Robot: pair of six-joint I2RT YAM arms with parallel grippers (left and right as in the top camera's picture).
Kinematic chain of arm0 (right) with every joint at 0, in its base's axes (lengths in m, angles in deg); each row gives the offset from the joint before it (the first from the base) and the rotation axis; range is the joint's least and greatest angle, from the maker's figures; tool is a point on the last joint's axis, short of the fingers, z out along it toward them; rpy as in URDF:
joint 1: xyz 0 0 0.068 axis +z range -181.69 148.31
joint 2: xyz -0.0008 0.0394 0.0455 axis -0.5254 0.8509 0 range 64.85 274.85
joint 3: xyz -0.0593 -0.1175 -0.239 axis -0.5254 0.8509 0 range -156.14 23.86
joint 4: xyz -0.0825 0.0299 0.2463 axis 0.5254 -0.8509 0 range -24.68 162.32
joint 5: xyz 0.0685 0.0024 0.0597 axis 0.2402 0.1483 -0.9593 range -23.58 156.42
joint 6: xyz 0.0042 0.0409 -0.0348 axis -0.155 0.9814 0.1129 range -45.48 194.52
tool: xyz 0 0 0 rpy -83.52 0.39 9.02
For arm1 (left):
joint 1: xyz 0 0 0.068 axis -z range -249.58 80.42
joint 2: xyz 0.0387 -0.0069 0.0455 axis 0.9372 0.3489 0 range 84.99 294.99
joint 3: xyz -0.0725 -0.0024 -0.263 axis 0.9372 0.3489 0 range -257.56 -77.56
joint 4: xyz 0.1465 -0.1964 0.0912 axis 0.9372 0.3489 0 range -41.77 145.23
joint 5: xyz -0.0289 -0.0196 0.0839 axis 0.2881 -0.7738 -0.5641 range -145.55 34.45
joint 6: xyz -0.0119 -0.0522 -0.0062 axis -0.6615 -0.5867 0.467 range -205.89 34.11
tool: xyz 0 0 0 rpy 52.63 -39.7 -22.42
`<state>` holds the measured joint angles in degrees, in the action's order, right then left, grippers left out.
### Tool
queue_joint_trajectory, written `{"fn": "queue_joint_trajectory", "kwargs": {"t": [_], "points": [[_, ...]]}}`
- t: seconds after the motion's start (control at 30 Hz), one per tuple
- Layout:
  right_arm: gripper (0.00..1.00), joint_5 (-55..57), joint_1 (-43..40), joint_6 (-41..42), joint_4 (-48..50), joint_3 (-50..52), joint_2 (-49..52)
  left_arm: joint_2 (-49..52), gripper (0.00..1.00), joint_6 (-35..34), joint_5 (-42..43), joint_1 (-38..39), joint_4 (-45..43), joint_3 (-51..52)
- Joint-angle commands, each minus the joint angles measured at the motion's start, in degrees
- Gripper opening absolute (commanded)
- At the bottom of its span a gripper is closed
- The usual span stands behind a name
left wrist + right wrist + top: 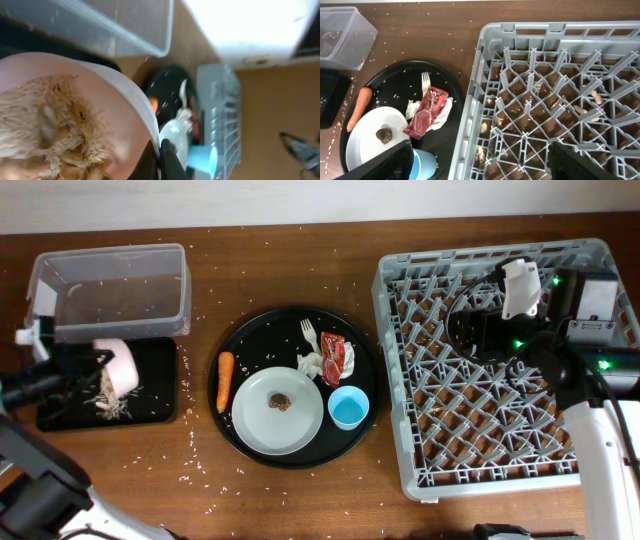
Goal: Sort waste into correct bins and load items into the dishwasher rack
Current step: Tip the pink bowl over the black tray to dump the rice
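Next, my left gripper releases the small pink bowl on the round black tray [264,331] [165,81] between the carrot and the fork.
My left gripper [97,361] [162,159] is shut on the rim of the small pink bowl [122,365] [100,95]. The bowl is tipped on its side over the shallow black tray [150,405]; rice-like grains [55,125] fill it and some lie on the tray [112,406]. The clear tub [110,290] stands behind. The grey plate [277,415] [367,137] bears the brown lump [279,401] [384,134]. The carrot [225,378] [359,107], wrapper [336,358] [427,112], napkin [311,365] and blue cup [348,407] [422,165] lie around it. My right gripper [468,330] [480,167] is open above the dishwasher rack [500,380] [560,100].
The plate, cup and waste sit on a large round black tray [300,455] with a white plastic fork [309,335] [425,82]. Grains are scattered over the brown table. Small food bits lie under the rack's grid [580,107].
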<state>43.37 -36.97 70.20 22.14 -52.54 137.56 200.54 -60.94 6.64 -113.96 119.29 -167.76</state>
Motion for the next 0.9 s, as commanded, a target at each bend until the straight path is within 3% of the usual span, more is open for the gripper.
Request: {"fn": "queue_joint_trajectory", "kwargs": {"t": [0.0,0.1,0.27,0.3,0.43,0.5,0.63,0.7,0.87], "points": [[0.85,-0.52,-0.37,0.28,-0.04,-1.14,-0.04,-1.03,0.01,1.95,14.67,-4.02,-1.38,1.33],[0.85,-0.52,-0.37,0.28,-0.42,-1.14,-0.04,-1.03,0.01,1.7,22.58,-7.15,-0.04,1.33],[0.85,-0.52,-0.37,0.28,-0.46,-1.14,0.0,-1.03,0.01,1.7,27.02,-7.61,4.68,1.36],[0.85,-0.52,-0.37,0.28,-0.48,-1.14,0.0,-1.03,0.01,-1.4,28.0,-7.61,5.01,1.33],[0.85,-0.52,-0.37,0.28,-0.48,-1.14,0.0,-1.03,0.01,-3.37,28.0,-7.72,5.09,1.33],[0.85,-0.52,-0.37,0.28,-0.66,-1.14,0.0,-1.03,0.01,-4.74,28.0,-7.69,11.96,1.33],[0.85,-0.52,-0.37,0.28,-0.9,-1.14,0.0,-1.05,0.01,-4.74,28.0,-7.69,14.73,1.33],[0.85,-0.52,-0.37,0.28,-0.85,-1.14,0.0,-1.03,0.01,-4.81,26.58,-7.82,8.13,1.33],[0.85,-0.52,-0.37,0.28,-0.87,-1.14,0.0,-1.05,0.01,-4.74,26.67,-7.72,8.48,1.33]]}}
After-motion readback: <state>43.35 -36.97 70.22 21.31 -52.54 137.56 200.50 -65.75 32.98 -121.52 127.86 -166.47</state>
